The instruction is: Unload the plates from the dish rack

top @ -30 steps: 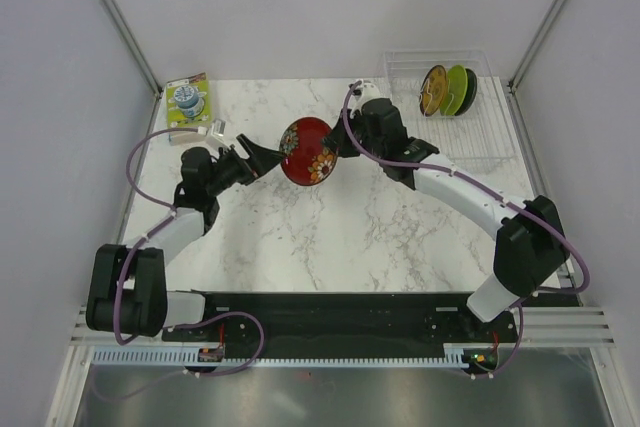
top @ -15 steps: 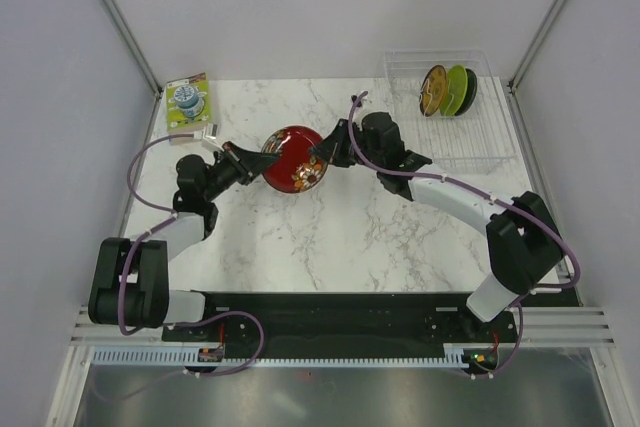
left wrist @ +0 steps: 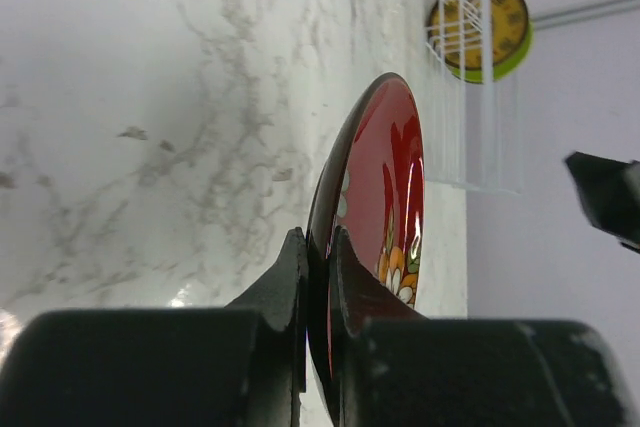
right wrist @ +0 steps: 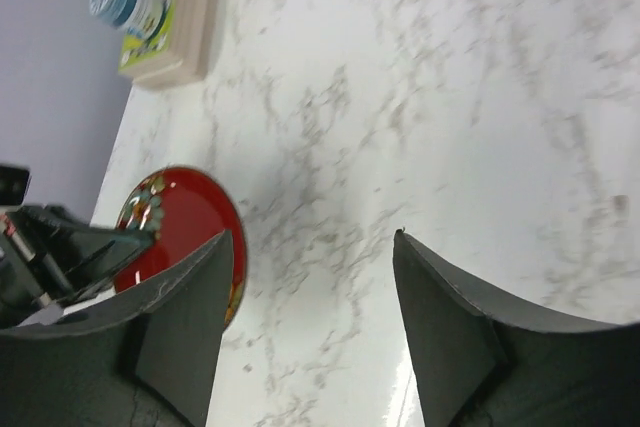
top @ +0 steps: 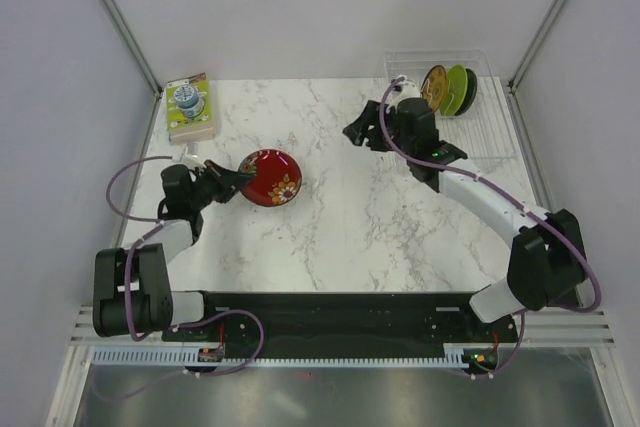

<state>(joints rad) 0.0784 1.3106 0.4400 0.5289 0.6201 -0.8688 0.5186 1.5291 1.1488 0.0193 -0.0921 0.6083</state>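
Next, my left gripper releases the red plate so that it rests on the bare marble diagonally [top: 258, 197] in front of the flat box.
The glossy red plate with flowers [top: 272, 178] [left wrist: 385, 187] is tilted at the table's left-middle. My left gripper [top: 238, 183] [left wrist: 318, 239] is shut on its rim, one finger on each face. My right gripper [top: 353, 134] [right wrist: 315, 237] stands open and holds nothing, well right of the red plate [right wrist: 175, 222] and left of the clear dish rack [top: 480, 142]. Upright at the rack's far end are a gold-yellow plate with a dark pattern [top: 433, 89] [left wrist: 480, 25], a lime green plate [top: 456, 90] and a dark teal one [top: 470, 87].
A flat box with a round blue-white jar on it lies at the far left corner. Grey walls close the table on the left, right and back. The marble top runs between the two arms.
The right gripper opened, let go of the red plate and drew back toward the rack. The left gripper shut on the plate's rim and carried it left and nearer.
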